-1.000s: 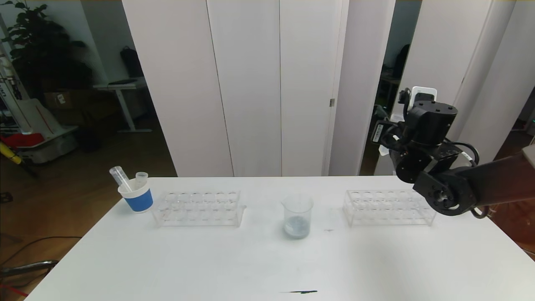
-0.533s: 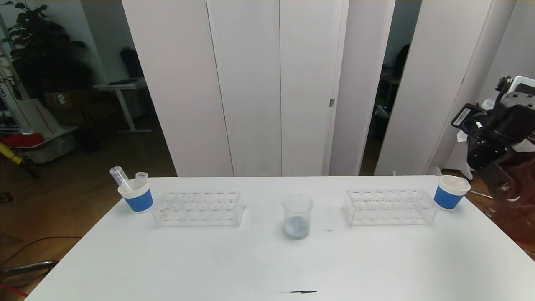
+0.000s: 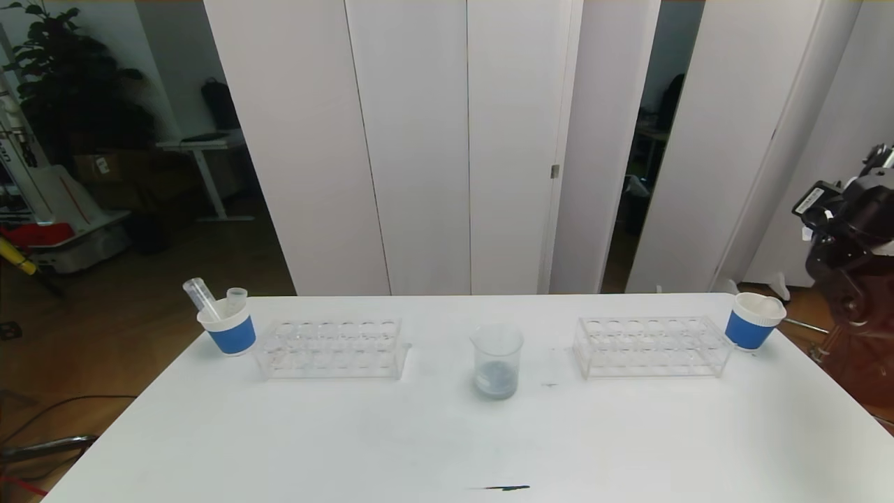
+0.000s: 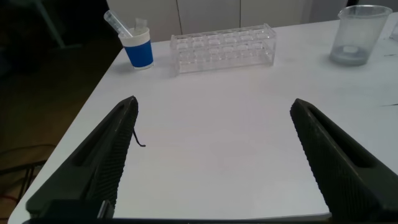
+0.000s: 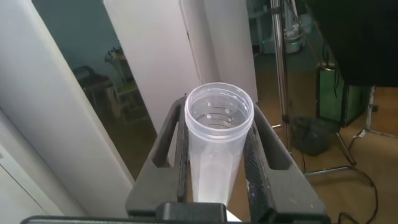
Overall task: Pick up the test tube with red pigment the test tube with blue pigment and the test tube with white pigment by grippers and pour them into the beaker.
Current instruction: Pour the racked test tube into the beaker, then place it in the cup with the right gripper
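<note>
Next, my right gripper lets go of the white pigment test tube inside the blue-banded white cup (image 3: 756, 307) on its table side.
The beaker (image 3: 496, 363) (image 4: 359, 34) stands mid-table with bluish-grey liquid at its bottom. My right gripper (image 5: 219, 118) is shut on a clear open-topped tube (image 5: 217, 149) with a pale whitish film inside, which I take for the test tube with white pigment. That arm (image 3: 848, 230) is off the table's right edge, raised. My left gripper (image 4: 214, 104) hangs open over bare table near the front left, with nothing between its fingers. Two clear tubes (image 3: 202, 297) lean in the left cup (image 3: 228, 328). Red or blue pigment shows in no tube.
Two empty clear racks stand on the table, the left rack (image 3: 332, 348) (image 4: 222, 46) and the right rack (image 3: 649, 346), either side of the beaker. A second blue-banded white cup (image 3: 751, 321) sits at the far right. A dark mark (image 3: 499, 487) lies near the front edge.
My right arm has swung from over the right rack out past the table's right edge, uncovering the right cup. The left gripper and the table's things stay put.
</note>
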Tool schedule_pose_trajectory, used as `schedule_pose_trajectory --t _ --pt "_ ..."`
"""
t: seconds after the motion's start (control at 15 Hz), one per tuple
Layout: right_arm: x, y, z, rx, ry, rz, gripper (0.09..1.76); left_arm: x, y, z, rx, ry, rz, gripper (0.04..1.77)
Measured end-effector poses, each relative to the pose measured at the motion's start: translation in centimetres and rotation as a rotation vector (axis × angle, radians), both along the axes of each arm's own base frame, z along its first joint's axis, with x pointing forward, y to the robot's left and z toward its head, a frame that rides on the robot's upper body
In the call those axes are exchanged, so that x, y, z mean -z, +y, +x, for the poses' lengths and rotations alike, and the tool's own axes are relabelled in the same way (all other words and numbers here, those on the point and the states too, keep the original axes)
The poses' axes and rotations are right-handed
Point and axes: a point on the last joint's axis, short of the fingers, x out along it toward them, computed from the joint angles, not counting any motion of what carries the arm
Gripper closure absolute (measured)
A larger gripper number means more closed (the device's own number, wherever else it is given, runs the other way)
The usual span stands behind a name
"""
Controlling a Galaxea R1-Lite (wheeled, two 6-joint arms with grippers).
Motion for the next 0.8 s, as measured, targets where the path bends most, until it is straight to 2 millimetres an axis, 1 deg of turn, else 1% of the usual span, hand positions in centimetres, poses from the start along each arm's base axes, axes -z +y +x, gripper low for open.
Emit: schedule_pose_trajectory --t 0.2,0.47,0.67,0.8 --pt "2.1 -0.7 1.5 -0.003 0.001 0.038 1.27 0.0 0.0 0.0 0.0 0.0 0.0 0.06" --pt "6.7 -0.5 3.0 -0.025 0.069 0.09 1.27 0.0 0.0 0.0 0.0 0.0 0.0 0.06" --pt "9.7 -0.8 3.2 -0.018 0.129 0.127 1.27 0.0 0.0 0.0 0.0 0.0 0.0 0.06" --pt "11.0 -1.0 3.1 -0.013 0.149 0.149 1.27 0.0 0.0 0.0 0.0 0.0 0.0 0.06"
